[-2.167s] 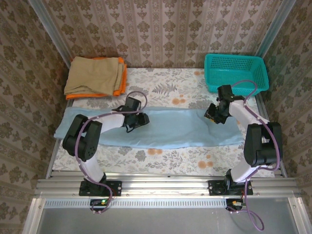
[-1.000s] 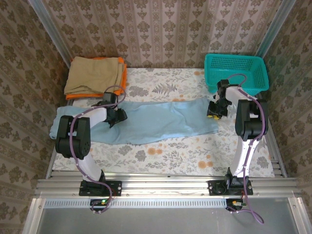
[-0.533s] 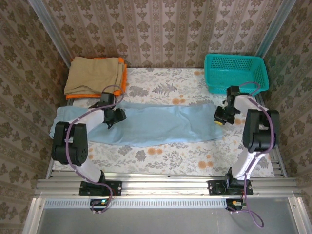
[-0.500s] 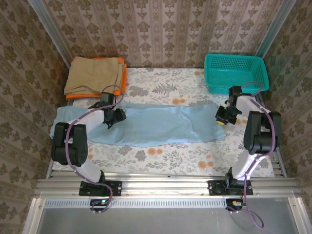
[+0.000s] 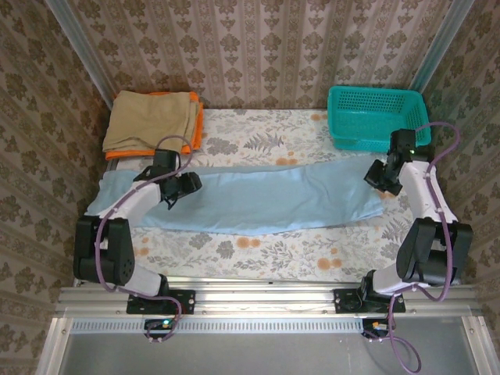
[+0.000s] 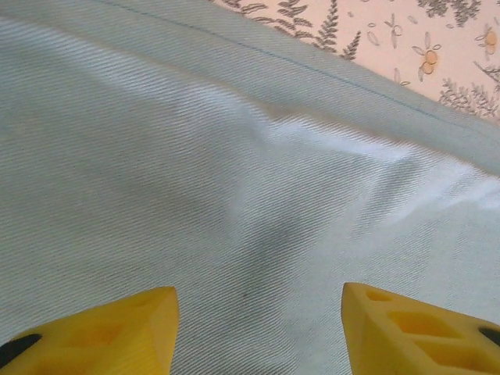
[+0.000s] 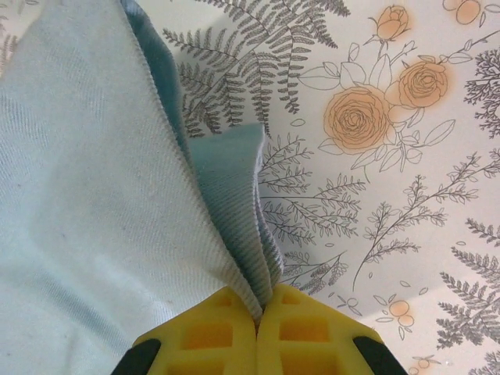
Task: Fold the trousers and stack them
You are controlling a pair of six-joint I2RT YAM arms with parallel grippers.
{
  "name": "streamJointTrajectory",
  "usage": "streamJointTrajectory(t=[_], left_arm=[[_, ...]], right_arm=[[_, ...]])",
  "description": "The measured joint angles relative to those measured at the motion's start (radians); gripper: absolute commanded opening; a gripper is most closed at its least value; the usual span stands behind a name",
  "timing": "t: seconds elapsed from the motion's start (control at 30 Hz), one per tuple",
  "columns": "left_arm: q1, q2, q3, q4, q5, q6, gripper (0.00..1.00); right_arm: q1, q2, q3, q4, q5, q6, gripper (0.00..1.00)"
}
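My right gripper will let go of the held end of the trousers on the light-blue cloth (image 5: pixel 198 190), just beside my left gripper.
The pale light-blue trousers (image 5: pixel 250 199) lie stretched flat across the table from left to right. My left gripper (image 5: pixel 176 187) hovers open just above their left part, and in the left wrist view its yellow fingertips (image 6: pixel 101 332) stand wide apart over smooth blue cloth (image 6: pixel 234 180) with nothing pinched. My right gripper (image 5: pixel 383 176) is shut on the right end of the trousers. In the right wrist view my right gripper (image 7: pixel 260 308) shows both yellow jaws pressed together on a bunched fold of the cloth (image 7: pixel 226 203), lifted slightly off the floral tabletop.
A tan-beige folded cloth (image 5: pixel 150 119) lies on an orange folded cloth (image 5: pixel 193 134) at the back left corner. A teal basket (image 5: pixel 376 116) stands at the back right, just behind the right gripper. Bare floral tabletop (image 5: pixel 258 141) lies behind and in front of the trousers.
The right gripper pulled the trousers' right end outward to the right, stretching the cloth flat. The left gripper opened, let go of the cloth and shifted slightly left.
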State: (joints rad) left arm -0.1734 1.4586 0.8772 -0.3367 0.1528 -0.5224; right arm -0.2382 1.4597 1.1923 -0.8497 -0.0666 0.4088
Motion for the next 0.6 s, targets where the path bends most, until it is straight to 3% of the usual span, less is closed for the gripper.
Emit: streamJointTrajectory(t=[0.17, 0.47, 0.6], left_arm=[[0.018, -0.06, -0.034, -0.039, -0.014, 0.0, 0.62], [0.044, -0.127, -0.094, -0.062, -0.034, 0.0, 0.66], [0.057, -0.14, -0.126, -0.062, -0.029, -0.001, 0.67]], right_arm=[[0.055, -0.009, 0.077, -0.035, -0.026, 0.017, 0.0], [0.421, -0.013, 0.193, -0.045, -0.063, 0.118, 0.0], [0.563, 0.053, 0.314, -0.04, -0.068, 0.172, 0.0]])
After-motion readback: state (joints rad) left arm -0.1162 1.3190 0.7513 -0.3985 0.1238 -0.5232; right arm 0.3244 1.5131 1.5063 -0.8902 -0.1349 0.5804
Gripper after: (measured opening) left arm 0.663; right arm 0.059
